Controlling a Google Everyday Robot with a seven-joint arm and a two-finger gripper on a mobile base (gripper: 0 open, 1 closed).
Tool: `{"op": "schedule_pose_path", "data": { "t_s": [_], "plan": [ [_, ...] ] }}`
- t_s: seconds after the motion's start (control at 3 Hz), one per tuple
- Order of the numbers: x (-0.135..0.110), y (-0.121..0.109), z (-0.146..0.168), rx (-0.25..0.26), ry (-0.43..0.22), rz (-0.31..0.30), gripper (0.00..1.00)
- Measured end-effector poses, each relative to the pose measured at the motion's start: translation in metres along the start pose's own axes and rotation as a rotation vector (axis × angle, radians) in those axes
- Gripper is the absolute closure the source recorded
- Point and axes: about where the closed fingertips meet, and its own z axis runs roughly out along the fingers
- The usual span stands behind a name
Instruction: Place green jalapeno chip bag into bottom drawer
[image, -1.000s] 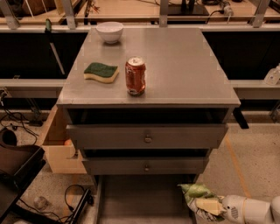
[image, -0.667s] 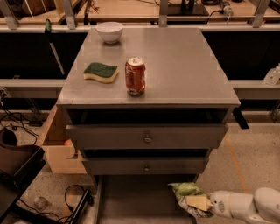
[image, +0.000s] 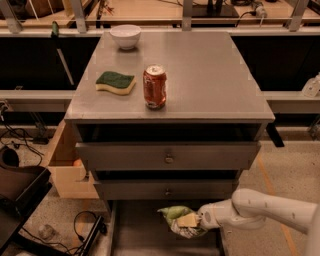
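Observation:
My gripper will release the green jalapeno chip bag on the bottom drawer's grey bottom (image: 177, 225), close to the closed drawer fronts.
The green jalapeno chip bag (image: 175, 215), a crumpled light-green foil bag, is held in my gripper (image: 189, 223) over the pulled-out bottom drawer (image: 135, 232). My white arm (image: 260, 210) reaches in from the lower right, just below the two closed grey drawer fronts (image: 167, 157). The gripper's tan fingers (image: 188, 220) are closed on the bag's right side. The bag hangs above the right half of the drawer's grey floor.
On the grey cabinet top (image: 210, 70) stand a red soda can (image: 154, 86), a green-topped yellow sponge (image: 115, 82) and a white bowl (image: 125, 36). A cardboard box (image: 67, 165) sits left of the cabinet. Cables (image: 85, 225) lie on the floor at lower left.
My arm has moved left with the bag, carrying it from the drawer's right edge to further over the drawer floor.

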Motion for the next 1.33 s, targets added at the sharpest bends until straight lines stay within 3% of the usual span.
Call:
{"op": "schedule_pose_path", "data": {
  "t_s": [0.33, 0.67, 1.0, 1.33],
  "plan": [
    [-0.013, -0.001, 0.055, -0.124, 0.055, 0.012, 1.0],
    [-0.015, -0.01, 0.083, -0.313, -0.001, 0.072, 1.0],
    [-0.005, -0.037, 0.083, -0.483, -0.126, 0.166, 1.0],
    [0.016, -0.059, 0.072, -0.603, -0.237, 0.223, 1.0]
  ]
}}
